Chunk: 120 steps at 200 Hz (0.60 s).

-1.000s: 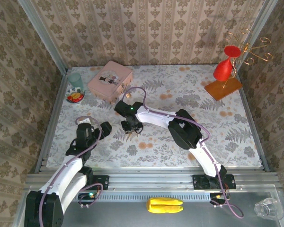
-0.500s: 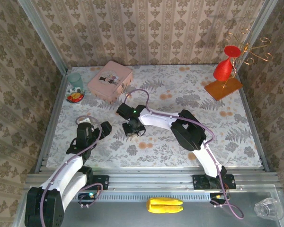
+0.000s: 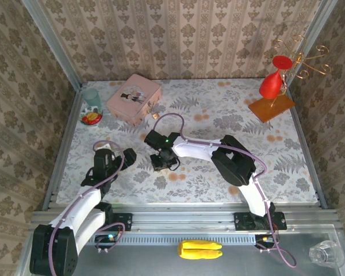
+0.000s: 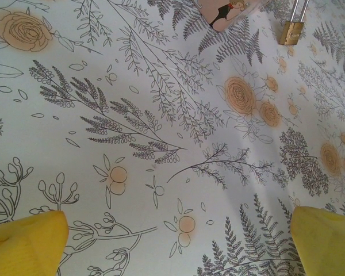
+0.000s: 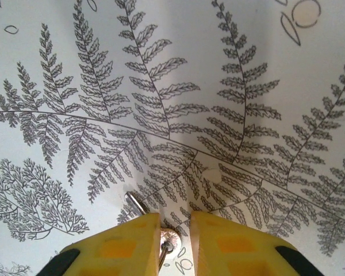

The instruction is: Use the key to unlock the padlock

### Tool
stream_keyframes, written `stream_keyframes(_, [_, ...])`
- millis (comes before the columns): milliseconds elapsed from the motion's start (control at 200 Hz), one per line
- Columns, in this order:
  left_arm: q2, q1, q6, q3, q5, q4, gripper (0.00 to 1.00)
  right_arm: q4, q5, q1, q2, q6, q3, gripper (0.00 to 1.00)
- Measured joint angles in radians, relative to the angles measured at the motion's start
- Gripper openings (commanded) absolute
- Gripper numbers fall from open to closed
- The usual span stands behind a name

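The key's blade slants off beside my right gripper's fingers, so next I open, grip its ring end (image 5: 170, 242), lift the key and pass it to my left gripper.
The padlock (image 4: 291, 31), small and brass with a thin silvery shackle, lies by the corner of the pink tin (image 4: 224, 8); from above the padlock (image 3: 155, 107) sits just right of the tin (image 3: 134, 98). The key lies on the cloth under my right gripper (image 5: 175, 215). Its silvery blade tip (image 5: 134, 202) pokes out beside the left finger and its ring (image 5: 167, 247) rests in the narrow gap between the jaws, which stand slightly apart and point down at the table (image 3: 161, 163). My left gripper (image 4: 178, 241) is wide open over bare cloth at the table's left (image 3: 114, 156).
A green cup (image 3: 92, 96) and a small dish of red and yellow bits (image 3: 91, 118) stand at the far left. A gold wire glass holder on a wooden base (image 3: 271, 92), with a red wine glass hanging upside down on it, is at the far right. Papered walls and metal rails close in the table.
My right gripper has moved nearer and slightly right along the cloth, staying low over the key. The left arm has not moved.
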Motion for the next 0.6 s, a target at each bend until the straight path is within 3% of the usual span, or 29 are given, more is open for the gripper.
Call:
stream_keyframes(295, [-0.001, 0.0, 0.0, 0.0, 0.0, 0.0, 1.0, 0.03, -0.005, 0.005, -0.016, 0.023, -0.027, 0.31])
stream_keyframes(600, [-0.001, 0.0, 0.0, 0.0, 0.0, 0.0, 1.0, 0.019, 0.026, 0.024, -0.017, 0.034, -0.024, 0.28])
